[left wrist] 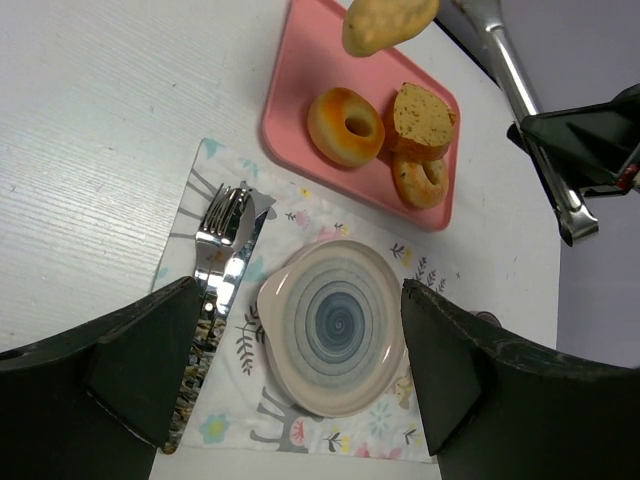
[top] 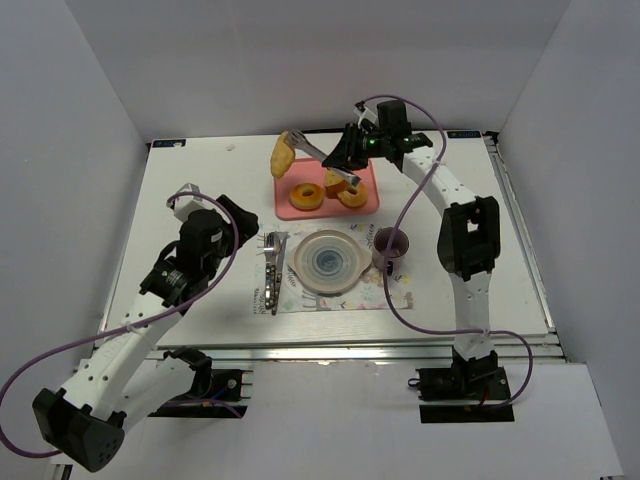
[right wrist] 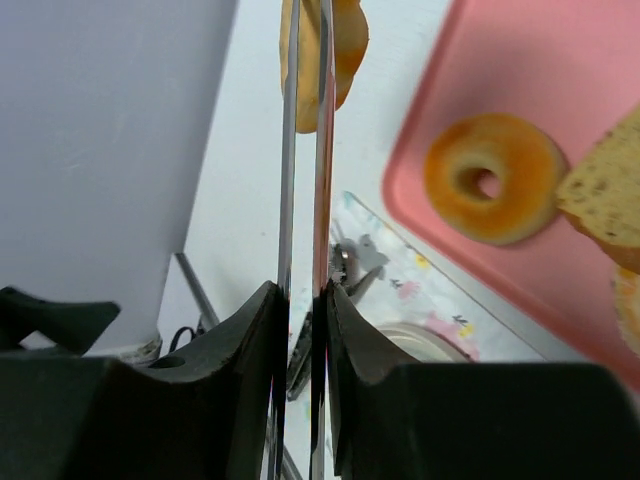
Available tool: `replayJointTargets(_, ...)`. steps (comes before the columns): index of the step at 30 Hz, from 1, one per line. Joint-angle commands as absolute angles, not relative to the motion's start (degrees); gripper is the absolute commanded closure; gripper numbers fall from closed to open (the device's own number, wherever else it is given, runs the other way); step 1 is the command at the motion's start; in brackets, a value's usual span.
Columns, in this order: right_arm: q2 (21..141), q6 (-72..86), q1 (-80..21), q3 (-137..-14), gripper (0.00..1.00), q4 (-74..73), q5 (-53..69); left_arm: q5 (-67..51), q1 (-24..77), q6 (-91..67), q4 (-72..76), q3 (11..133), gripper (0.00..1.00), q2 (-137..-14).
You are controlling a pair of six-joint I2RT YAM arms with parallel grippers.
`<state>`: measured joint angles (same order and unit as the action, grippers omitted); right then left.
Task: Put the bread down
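The bread will rest in the middle of the grey-blue plate [top: 333, 253] after my right gripper's tongs release it.
The bread [top: 283, 155] is a golden oval roll pinched at the tips of metal tongs [top: 312, 150], held in the air just left of the pink tray [top: 370, 172]. It also shows in the left wrist view [left wrist: 388, 22] and in the right wrist view [right wrist: 340, 50]. My right gripper [top: 342, 155] is shut on the tongs' handles [right wrist: 305, 180]. My left gripper [top: 236, 218] is open and empty, hovering over the bare table left of the cutlery and the grey-blue plate [left wrist: 340, 330], which sits on the placemat [top: 330, 298].
The tray holds two orange donuts [top: 306, 196] [top: 352, 195] and a brown-crusted bread piece [top: 335, 182]. Cutlery [top: 272, 270] lies left of the plate [top: 300, 272]. A dark cup [top: 392, 243] stands to its right. White walls enclose the table.
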<state>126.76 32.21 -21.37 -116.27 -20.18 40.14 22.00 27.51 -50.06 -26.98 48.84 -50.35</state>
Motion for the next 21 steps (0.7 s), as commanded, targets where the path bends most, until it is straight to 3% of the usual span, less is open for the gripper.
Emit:
replayJointTargets(1, 121.2, 35.0, -21.3, -115.6, 1.00, -13.9, 47.4, 23.3, 27.6, -50.1, -27.8, 51.2, 0.09, -49.0)
replayJointTargets(7, 113.4, 30.4, -19.9, -106.5, 1.00, -14.8, 55.6, 24.3, 27.6, -50.2, -28.2, 51.2, 0.09, -46.8)
replayJointTargets(11, 104.3, 14.8, -19.4, -95.8, 1.00, -26.7, 57.0, 24.7, 27.6, -50.0, -27.9, 50.9, 0.09, -45.4)
replayJointTargets(17, 89.4, 0.0, -17.3, -75.1, 1.00, -39.5, 55.4, 24.3, 27.6, -49.2, -26.5, 49.0, 0.09, -43.2)
replayJointTargets(21, 80.2, -6.3, -17.1, -66.2, 1.00, -42.0, 47.9, 23.0, 27.6, -49.1, -25.3, 47.1, 0.09, -42.2)
